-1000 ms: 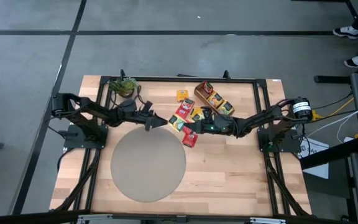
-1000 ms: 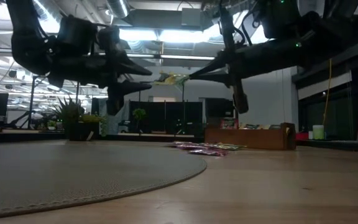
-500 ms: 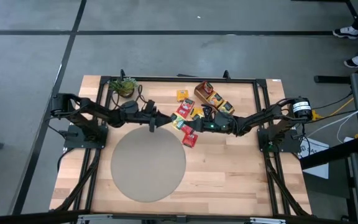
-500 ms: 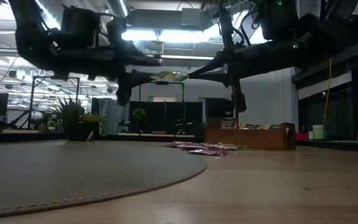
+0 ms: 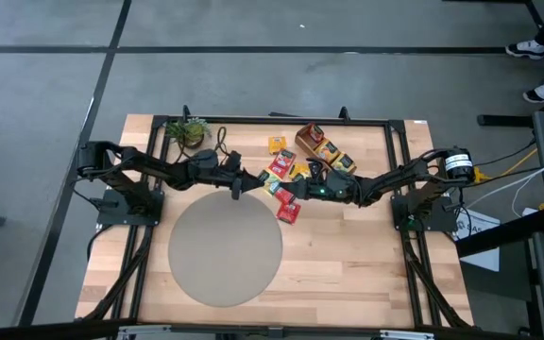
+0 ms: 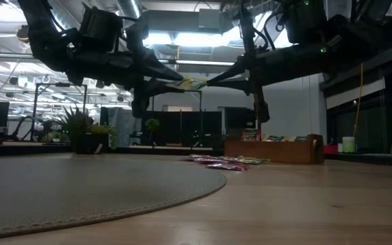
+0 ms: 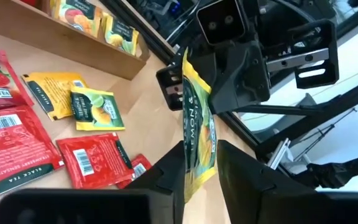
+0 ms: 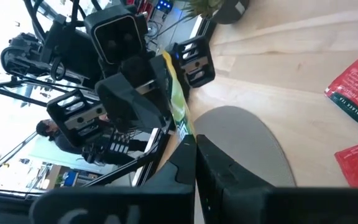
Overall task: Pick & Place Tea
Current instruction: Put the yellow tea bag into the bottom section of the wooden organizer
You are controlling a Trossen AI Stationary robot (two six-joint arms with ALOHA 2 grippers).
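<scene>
The edge of the sachet is all that my right gripper's fingers pinch, so next my right gripper opens and takes the sachet's body (image 8: 178, 101) deeper before my left gripper lets go.
A yellow-green tea sachet (image 7: 197, 121) hangs in the air between my two grippers, high above the table in the low view (image 6: 190, 84). My left gripper (image 5: 249, 179) comes at it from the table's left and my right gripper (image 5: 281, 188) from the right; the right is shut on it, the left still closing. Other tea sachets, red (image 5: 288, 210) and yellow (image 5: 277, 144), lie flat on the wood at the back middle. More stand in the wooden tray (image 5: 324, 149). My left gripper is closing on the sachet's left-hand edge (image 7: 199, 167) between its two fingers (image 7: 235, 171), coming level from the table's left. The sachet lies roughly flat in the air, clear of the table. My right gripper pinches the opposite edge (image 8: 183, 132) between its shut fingers (image 8: 213, 163), level from the table's right. The sachet spans the gap between the two grippers, lifted clear.
A round grey mat (image 5: 225, 247) lies on the table in front of the grippers. A small potted plant (image 5: 189, 130) stands at the back left. Loose sachets (image 7: 92, 158) lie under and behind the right arm.
My left gripper has moved toward the table's right and slightly up, onto the sachet that my right gripper holds still. Its fingers, spread apart a second ago, are closing in on the sachet's edge.
</scene>
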